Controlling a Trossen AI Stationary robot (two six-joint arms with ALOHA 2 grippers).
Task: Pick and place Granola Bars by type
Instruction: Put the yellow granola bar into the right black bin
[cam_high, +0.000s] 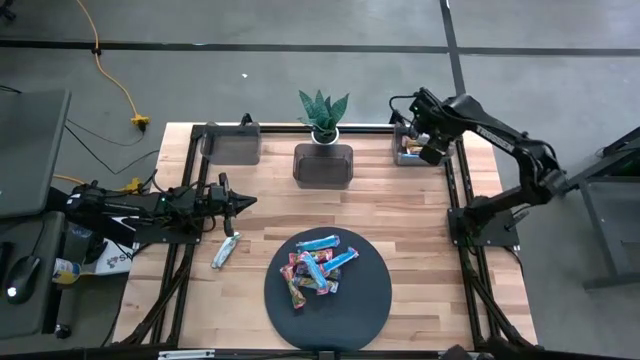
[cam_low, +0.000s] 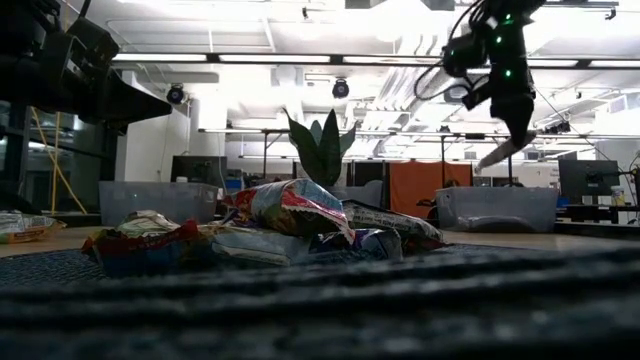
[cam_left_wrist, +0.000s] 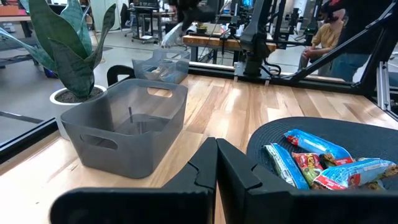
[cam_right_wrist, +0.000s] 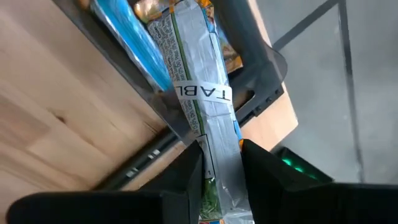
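The silver-green bar, which hangs above the far bin now, will be put down by my right gripper between the blue bar and the orange one in the bin (cam_high: 422, 150) (cam_right_wrist: 160, 32).
Several granola bars (cam_high: 318, 268) in blue, red and silver wrappers lie piled on the round dark mat (cam_high: 375, 300). One silver bar (cam_high: 226, 250) lies alone on the wood left of the mat. My right gripper (cam_right_wrist: 221, 152) hangs above the far right bin (cam_high: 408, 150), shut on a silver-green bar (cam_right_wrist: 199, 87). That bin holds a blue bar (cam_right_wrist: 124, 37) and an orange one. My left gripper (cam_high: 240, 203) waits shut and level at the table's left, pointing right across the table, between the middle bin (cam_left_wrist: 124, 124) and the mat. My right gripper pinches the silver-green bar between its two fingers, one finger on each long edge (cam_right_wrist: 214, 168), with the bar's printed face showing between them. The fingers slant down from above and lie along the bar. The bar sticks out past the fingertips, tilted (cam_low: 497, 155), clear of the bin.
Three clear grey bins stand along the far edge: left (cam_high: 232, 142), middle (cam_high: 323, 165) and right. A potted plant (cam_high: 323, 115) stands behind the middle bin. Bare wood lies between the bins and the mat. People sit in the room beyond the table.
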